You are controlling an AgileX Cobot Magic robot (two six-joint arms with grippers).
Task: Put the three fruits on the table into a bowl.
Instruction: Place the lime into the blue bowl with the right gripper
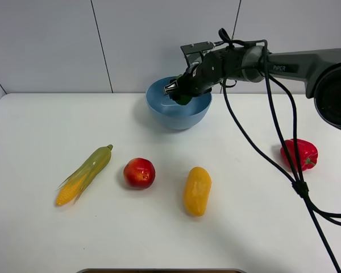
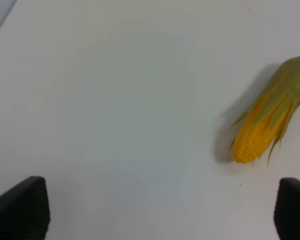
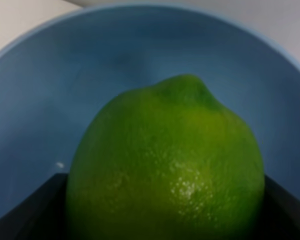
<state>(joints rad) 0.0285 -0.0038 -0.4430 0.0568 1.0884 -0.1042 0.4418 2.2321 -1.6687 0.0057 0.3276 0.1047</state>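
Note:
My right gripper is going to release the green lime, which is over the bowl's inside now, setting it free on the middle of the light-blue bowl's bottom (image 1: 178, 105).
My right gripper (image 1: 181, 94) is shut on the green lime (image 1: 184, 99) and holds it over the inside of the light-blue bowl (image 1: 159, 108) at the back of the table. In the right wrist view the lime (image 3: 165, 165) fills the frame between the dark fingers (image 3: 30, 210), with the bowl's inner wall (image 3: 65, 75) behind it. The red apple (image 1: 139, 173) and the yellow-orange mango (image 1: 196, 190) lie on the white table (image 1: 34, 136) in front of the bowl. My left gripper (image 2: 160, 210) is open over bare table; the exterior view does not show it.
A green-husked corn cob (image 1: 85, 174) lies left of the apple and shows in the left wrist view (image 2: 267, 125). A red bell pepper (image 1: 299, 154) lies at the right. Black cables (image 1: 261, 153) hang from the right arm across the table's right side.

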